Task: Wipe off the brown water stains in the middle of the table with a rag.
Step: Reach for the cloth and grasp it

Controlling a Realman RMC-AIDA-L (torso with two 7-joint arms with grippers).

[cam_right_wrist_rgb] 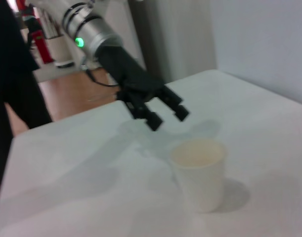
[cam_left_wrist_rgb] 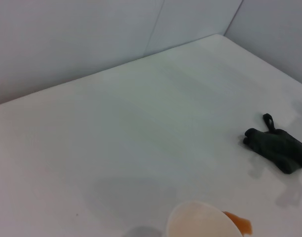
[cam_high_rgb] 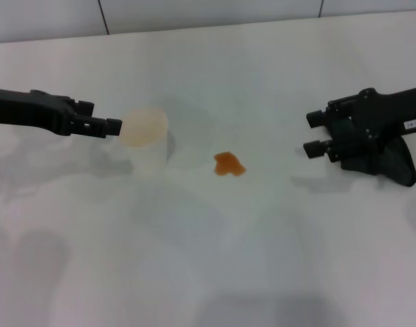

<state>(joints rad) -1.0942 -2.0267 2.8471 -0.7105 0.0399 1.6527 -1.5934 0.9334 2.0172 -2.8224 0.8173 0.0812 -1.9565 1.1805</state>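
Observation:
Next, my right gripper moves back and closes on the middle of the dark rag's edge (cam_high_rgb: 390, 148) that faces away from the brown water stain.
The brown water stain (cam_high_rgb: 229, 164) is a small orange-brown blotch in the middle of the white table (cam_high_rgb: 262, 259); its edge shows in the left wrist view (cam_left_wrist_rgb: 240, 225) beside the cup rim. The dark rag (cam_high_rgb: 400, 165) lies bunched on the table at the right, also in the left wrist view (cam_left_wrist_rgb: 278, 148). My right gripper (cam_high_rgb: 315, 133) hovers open and empty, its body over the rag and its fingers pointing toward the stain. My left gripper (cam_high_rgb: 112, 126) is open and empty, just left of the cup's rim, also in the right wrist view (cam_right_wrist_rgb: 169, 119).
A pale paper cup (cam_high_rgb: 146, 139) with a tan inside stands upright left of the stain, also seen in the right wrist view (cam_right_wrist_rgb: 200, 173) and the left wrist view (cam_left_wrist_rgb: 200, 222). A grey wall (cam_left_wrist_rgb: 91, 39) runs along the table's far edge.

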